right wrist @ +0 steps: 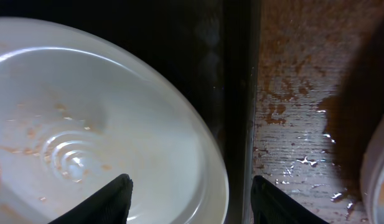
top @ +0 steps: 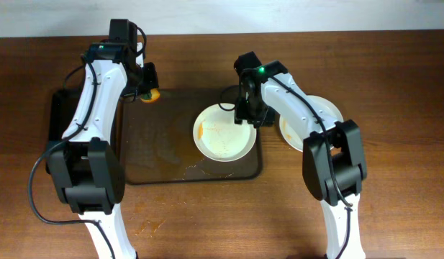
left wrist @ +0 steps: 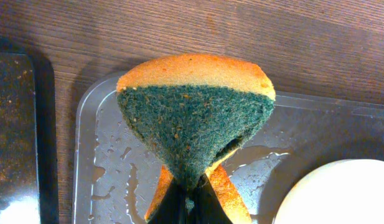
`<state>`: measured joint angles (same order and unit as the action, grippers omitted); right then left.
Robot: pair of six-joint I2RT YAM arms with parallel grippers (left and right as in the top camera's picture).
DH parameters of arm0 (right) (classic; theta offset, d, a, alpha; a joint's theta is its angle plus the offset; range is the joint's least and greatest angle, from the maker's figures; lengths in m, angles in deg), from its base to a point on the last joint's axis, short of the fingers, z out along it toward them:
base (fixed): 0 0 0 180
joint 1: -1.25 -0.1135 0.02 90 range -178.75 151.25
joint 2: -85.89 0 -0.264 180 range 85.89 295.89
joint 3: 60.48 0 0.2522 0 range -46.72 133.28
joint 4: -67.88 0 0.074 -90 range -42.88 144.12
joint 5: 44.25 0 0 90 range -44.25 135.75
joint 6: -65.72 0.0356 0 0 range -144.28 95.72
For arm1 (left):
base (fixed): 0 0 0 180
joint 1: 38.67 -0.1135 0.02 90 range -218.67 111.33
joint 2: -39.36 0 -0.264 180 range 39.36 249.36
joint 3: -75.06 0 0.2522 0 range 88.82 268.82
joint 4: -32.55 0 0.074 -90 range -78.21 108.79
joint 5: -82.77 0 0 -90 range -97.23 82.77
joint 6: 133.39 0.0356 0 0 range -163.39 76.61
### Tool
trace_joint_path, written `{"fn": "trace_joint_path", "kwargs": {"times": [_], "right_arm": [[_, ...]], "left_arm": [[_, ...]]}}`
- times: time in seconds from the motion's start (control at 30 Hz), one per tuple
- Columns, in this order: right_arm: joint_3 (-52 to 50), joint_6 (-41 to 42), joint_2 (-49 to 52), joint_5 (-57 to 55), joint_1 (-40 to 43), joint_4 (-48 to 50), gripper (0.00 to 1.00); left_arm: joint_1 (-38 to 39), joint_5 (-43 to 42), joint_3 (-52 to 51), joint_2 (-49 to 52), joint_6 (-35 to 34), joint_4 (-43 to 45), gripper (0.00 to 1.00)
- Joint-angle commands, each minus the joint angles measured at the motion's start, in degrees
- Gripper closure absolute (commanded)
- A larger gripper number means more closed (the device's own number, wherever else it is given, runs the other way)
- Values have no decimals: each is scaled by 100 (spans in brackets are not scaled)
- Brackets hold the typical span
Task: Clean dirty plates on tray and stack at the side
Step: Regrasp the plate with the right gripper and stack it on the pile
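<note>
Next, my left gripper lets go of the green and orange sponge in the middle of the black tray (top: 92, 127) beside the wet tray.
A dirty white plate (top: 224, 132) with orange smears lies on the dark wet tray (top: 153, 151). My right gripper (top: 248, 115) is open above the plate's right rim; in the right wrist view its fingers (right wrist: 192, 193) straddle the plate's rim (right wrist: 198, 155) and the tray's edge (right wrist: 241, 93). My left gripper (top: 148, 88) is shut on an orange-and-green sponge (top: 151, 94) over the tray's far left corner. In the left wrist view the sponge (left wrist: 195, 112) is pinched and folded, green side facing the camera, above the tray (left wrist: 104, 180). Another white plate (top: 319, 111) lies on the table to the right of the tray.
A black tray or board (top: 57, 115) lies to the left of the wet tray. Water puddles and streaks cover the tray floor (top: 200, 170). The wooden table (top: 394, 86) right of the tray is wet with spots (right wrist: 297, 112).
</note>
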<state>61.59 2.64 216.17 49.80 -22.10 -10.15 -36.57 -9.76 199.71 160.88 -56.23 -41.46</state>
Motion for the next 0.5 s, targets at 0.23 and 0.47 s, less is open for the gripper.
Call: {"fn": "trace_joint_path", "kwargs": {"times": [0.23, 0.47], "right_arm": [[-31, -55, 426, 820, 20, 24, 61], [76, -605, 57, 1187, 26, 144, 96]], "left_arm": [[-4, 35, -28, 31, 96, 4, 100], [-4, 37, -28, 31, 96, -4, 100]]}}
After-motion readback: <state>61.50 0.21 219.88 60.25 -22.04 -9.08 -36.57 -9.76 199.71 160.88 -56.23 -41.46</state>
